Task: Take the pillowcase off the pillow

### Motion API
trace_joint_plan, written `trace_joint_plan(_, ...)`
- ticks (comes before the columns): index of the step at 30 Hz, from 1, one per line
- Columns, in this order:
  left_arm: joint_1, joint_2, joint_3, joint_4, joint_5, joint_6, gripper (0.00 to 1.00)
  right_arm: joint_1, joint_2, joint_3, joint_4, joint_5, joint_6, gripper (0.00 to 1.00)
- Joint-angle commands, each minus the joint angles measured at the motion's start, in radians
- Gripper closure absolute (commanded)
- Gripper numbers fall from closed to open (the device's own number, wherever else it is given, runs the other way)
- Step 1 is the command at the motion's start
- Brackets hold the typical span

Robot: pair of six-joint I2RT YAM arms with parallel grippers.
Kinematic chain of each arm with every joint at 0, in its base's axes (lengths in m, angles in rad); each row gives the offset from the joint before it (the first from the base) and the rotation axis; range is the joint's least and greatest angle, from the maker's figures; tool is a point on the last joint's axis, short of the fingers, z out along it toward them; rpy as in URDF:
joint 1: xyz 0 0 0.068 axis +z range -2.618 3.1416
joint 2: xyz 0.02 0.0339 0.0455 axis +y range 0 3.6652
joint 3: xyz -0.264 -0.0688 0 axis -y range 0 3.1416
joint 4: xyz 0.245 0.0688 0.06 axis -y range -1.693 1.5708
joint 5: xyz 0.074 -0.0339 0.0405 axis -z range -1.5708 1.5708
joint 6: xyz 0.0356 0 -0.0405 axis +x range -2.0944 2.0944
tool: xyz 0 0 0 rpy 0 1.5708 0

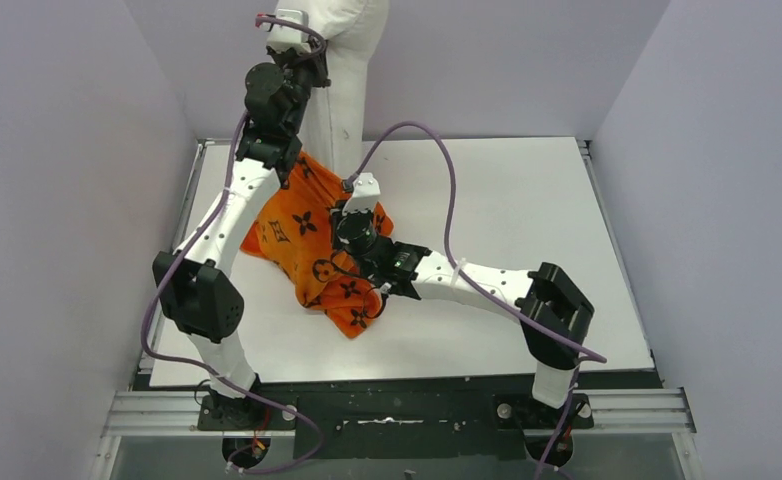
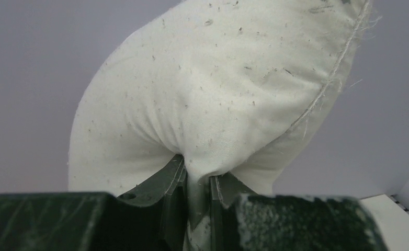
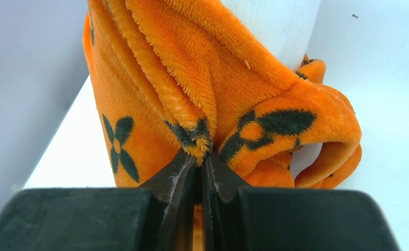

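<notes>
I need to use my left gripper to set the white pillow free, letting go of it on the left side of the table (image 1: 287,238), once the orange pillowcase is off and out of the way.
The white pillow (image 1: 339,90) hangs upright at the back of the table, held high by its top end. My left gripper (image 2: 198,180) is shut on a pinch of the pillow (image 2: 207,89) cloth. The orange pillowcase (image 1: 307,245) with black flower motifs still wraps the pillow's lower end and lies bunched on the table. My right gripper (image 3: 202,157) is shut on a fold of the pillowcase (image 3: 192,78) edge, low near the table; the right gripper (image 1: 359,192) sits on the fabric's right side. The pillow's lower part is hidden inside the cover.
The white table (image 1: 527,220) stretches to the right of the fabric. Grey walls (image 1: 67,180) enclose the left, back and right sides. A purple cable (image 1: 447,190) arcs above the right arm.
</notes>
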Motion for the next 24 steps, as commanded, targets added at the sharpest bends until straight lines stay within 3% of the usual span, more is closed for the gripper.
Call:
trace_joint_plan(1, 0.073, -0.034, 0.311, 0.373, -0.074, 0.021, 1.0, 0.142, 0.106, -0.135, -0.363, -0.137, 0.081, 1.0)
trace_joint_plan(7, 0.133, 0.041, 0.471, 0.289, -0.088, -0.018, 1.0, 0.182, 0.073, -0.257, -0.349, -0.203, 0.114, 0.97)
trace_joint_plan(18, 0.189, 0.103, 0.611, 0.237, -0.112, -0.054, 1.0, 0.281, 0.046, -0.357, -0.377, -0.299, 0.127, 0.94)
trace_joint_plan(24, 0.208, 0.097, 0.609, 0.224, -0.105, -0.107, 1.0, 0.288, -0.027, -0.446, -0.358, -0.292, 0.164, 0.95)
